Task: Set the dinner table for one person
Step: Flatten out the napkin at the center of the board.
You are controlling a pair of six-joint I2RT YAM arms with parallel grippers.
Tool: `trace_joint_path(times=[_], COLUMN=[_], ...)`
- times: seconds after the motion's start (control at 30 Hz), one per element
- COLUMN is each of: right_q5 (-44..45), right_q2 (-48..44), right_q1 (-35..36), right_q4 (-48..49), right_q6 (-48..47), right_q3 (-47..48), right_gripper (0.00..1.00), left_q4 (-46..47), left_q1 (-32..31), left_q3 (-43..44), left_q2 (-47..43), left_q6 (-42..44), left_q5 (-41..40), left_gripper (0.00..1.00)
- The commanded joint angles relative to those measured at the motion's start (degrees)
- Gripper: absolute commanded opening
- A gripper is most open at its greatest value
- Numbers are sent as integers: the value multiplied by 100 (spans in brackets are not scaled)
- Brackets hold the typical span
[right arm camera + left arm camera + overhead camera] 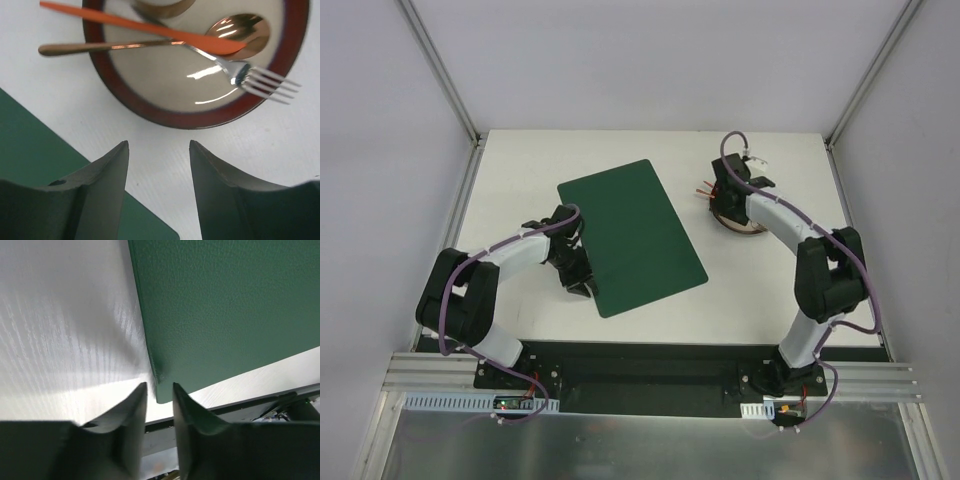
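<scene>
I need to close my right gripper against the top of the dark green placemat (pixel 661 261), just inward from its near corner on the plate's side.
The white dinner table (pixel 520 170) carries a dark green placemat (pixel 632 235), lying at an angle in the middle. My left gripper (pixel 582 288) is low at the mat's near-left corner. In the left wrist view its jaws stand a narrow gap apart (pixel 160 386), with the mat's corner (pixel 162 390) just at the tips, not clamped. My right gripper (pixel 725 200) hovers open at a cream plate with a red-brown rim (pixel 150 117). The plate holds an orange knife (pixel 125 22), a gold spoon (pixel 240 27), a silver fork (pixel 260 80) and part of a cup (pixel 162 6).
Aluminium frame posts (pixel 440 70) stand at the table's far corners. The black base strip (pixel 240 405) runs along the near edge, close behind the left gripper. An edge of the placemat (pixel 30 145) shows behind the right gripper's left finger in the right wrist view.
</scene>
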Motion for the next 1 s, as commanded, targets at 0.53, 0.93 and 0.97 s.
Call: trace_joint_path(times=[0.53,0.93,0.97], right_q5=[-148,-447,-430], right_q2=[891,952,961], right_q1=[1025,1305,1393], right_q4=[-306,-183,-183], right_q6=[76,75,93], right_q3=[518,368,360], right_gripper=[52,49,49], left_q4=[-342,-693,-728], left_q1=[-30,-21,-12], left_q3=[230,775,871], left_q2=[-614,-640,-605], left_q6=[196,468,494], left_q5=[-250,-628,-654], left_gripper=[58,57,57])
